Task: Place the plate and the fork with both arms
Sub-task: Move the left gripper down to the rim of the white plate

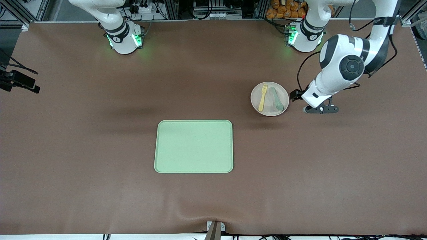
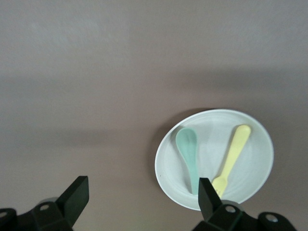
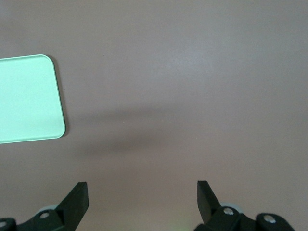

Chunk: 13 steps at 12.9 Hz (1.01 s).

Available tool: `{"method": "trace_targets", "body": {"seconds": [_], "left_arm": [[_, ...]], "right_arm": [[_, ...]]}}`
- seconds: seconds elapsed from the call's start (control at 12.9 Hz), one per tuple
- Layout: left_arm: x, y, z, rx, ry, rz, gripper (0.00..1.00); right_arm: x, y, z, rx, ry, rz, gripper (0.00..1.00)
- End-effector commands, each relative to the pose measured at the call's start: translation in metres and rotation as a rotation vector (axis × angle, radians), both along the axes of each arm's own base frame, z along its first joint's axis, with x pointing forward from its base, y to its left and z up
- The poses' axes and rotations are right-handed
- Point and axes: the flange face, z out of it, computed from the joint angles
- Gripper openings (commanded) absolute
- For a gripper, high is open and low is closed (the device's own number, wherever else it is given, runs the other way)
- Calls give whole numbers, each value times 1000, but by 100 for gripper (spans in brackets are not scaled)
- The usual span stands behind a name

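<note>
My left gripper needs to move next to the plate's rim (image 1: 288,93) (image 2: 156,174) beside the muted-green spoon, across from the yellow fork, and close there.
The pale round plate (image 1: 269,87) lies on the brown table toward the left arm's end. On it lie the yellow fork (image 1: 263,97) and, beside it, a muted-green spoon (image 1: 276,99). My left gripper (image 1: 320,109) hovers low beside the plate, toward the left arm's end of the table. In the left wrist view it (image 2: 143,202) is open and empty, with one fingertip (image 2: 206,192) over the rim of the plate (image 2: 211,139); the fork (image 2: 233,154) and spoon (image 2: 188,151) show there too. My right gripper (image 3: 143,199) is open and empty, high over bare table; the front view shows its fingers at the left edge.
A rectangular light-green tray (image 1: 193,146) lies at mid-table, nearer to the front camera than the plate; its corner shows in the right wrist view (image 3: 29,98). My black right gripper is at the table edge at the right arm's end.
</note>
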Motion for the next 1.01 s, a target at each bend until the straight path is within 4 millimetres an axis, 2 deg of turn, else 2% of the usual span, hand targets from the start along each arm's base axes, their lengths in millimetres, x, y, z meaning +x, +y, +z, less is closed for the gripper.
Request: {"method": "trace_targets", "body": {"seconds": [0.0, 0.47, 0.7, 0.78, 0.93], "left_arm": [[-27, 9, -21, -7, -36, 20, 100], [-55, 8, -73, 5, -35, 83, 100], [-60, -11, -112, -10, -39, 87, 92], [-63, -23, -117, -16, -45, 84, 89], [-64, -24, -118, -16, -46, 94, 79]], "right_arm": [[2, 6, -4, -14, -1, 8, 100], [-5, 3, -5, -11, 40, 8, 100], [-8, 2, -8, -7, 66, 8, 100], [-8, 0, -9, -9, 67, 7, 100], [-5, 0, -14, -9, 74, 5, 100]]}}
